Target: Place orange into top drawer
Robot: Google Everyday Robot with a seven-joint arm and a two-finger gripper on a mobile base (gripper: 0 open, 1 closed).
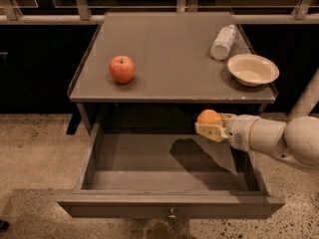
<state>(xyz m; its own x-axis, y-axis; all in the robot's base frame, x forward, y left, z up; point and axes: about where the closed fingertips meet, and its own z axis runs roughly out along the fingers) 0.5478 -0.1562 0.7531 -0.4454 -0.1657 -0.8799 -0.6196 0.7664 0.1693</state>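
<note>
I need to let go of the orange with my gripper on the back part of the drawer's bottom [196, 145], toward the white bowl's side.
The orange [209, 117] is held in my gripper [211, 126], which reaches in from the right and is shut on it. It hangs above the right part of the open top drawer [164, 158], just below the table's front edge. The drawer is pulled fully out; its flat front panel has a small metal knob [172, 214] at its centre. The gripper's shadow falls on the drawer floor.
On the grey tabletop [169, 54] sit a red apple [122, 68] at the left, a lying plastic bottle [223, 41] and a white bowl [252, 69] at the right. A railing runs behind the table. Speckled floor surrounds the drawer.
</note>
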